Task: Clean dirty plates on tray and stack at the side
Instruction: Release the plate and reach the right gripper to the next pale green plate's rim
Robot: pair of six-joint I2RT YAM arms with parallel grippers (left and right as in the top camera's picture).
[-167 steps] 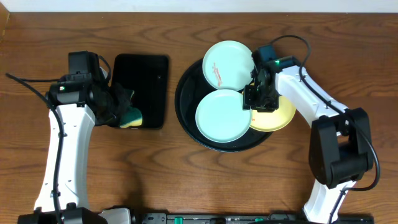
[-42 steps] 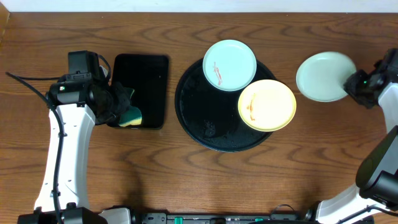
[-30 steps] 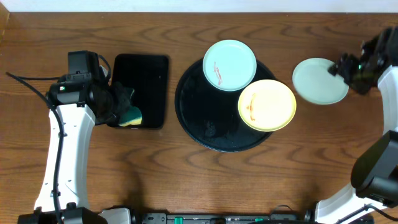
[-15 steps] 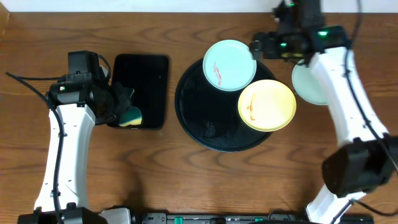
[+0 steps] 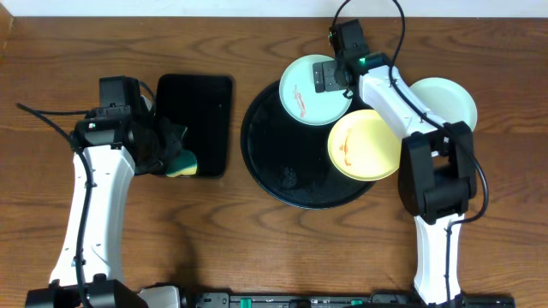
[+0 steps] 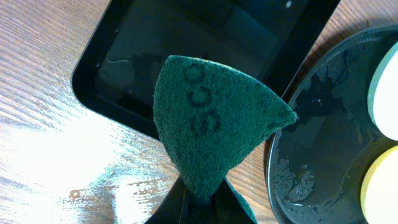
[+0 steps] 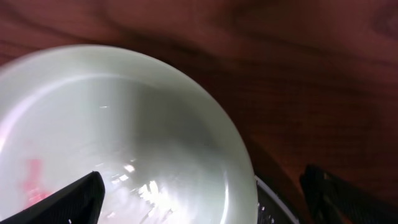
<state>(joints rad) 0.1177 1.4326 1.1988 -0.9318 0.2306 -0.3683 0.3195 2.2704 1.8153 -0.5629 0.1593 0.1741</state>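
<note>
Next, I draw the smeared mint plate inward with my right gripper, as it hangs past the round tray's far rim, and pinch the plate's edge (image 5: pixel 347 105) for wiping.
The round black tray (image 5: pixel 282 167) holds a mint plate (image 5: pixel 304 94) with a red smear at its far rim and a smeared yellow plate (image 5: pixel 364 145) at its right. Another mint plate (image 5: pixel 445 103) lies on the table right of the tray, partly under the right arm. My right gripper (image 5: pixel 325 77) hangs open over the smeared mint plate's right edge. In the right wrist view that plate (image 7: pixel 124 137) lies between the spread fingers (image 7: pixel 68 202), with nothing gripped. My left gripper (image 5: pixel 167 150) is shut on a green-and-yellow sponge (image 6: pixel 214 124) beside the rectangular tray.
A smaller rectangular black tray (image 5: pixel 195 120) lies left of the round one, with the sponge (image 5: pixel 180 161) over its near left corner. The round tray's wet floor (image 6: pixel 317 155) shows in the left wrist view. Bare wood surrounds both trays.
The right arm has swung from the table's right side, leaving the mint plate there, to above the smeared mint plate on the tray, and its jaws have opened. The left arm barely shifted.
</note>
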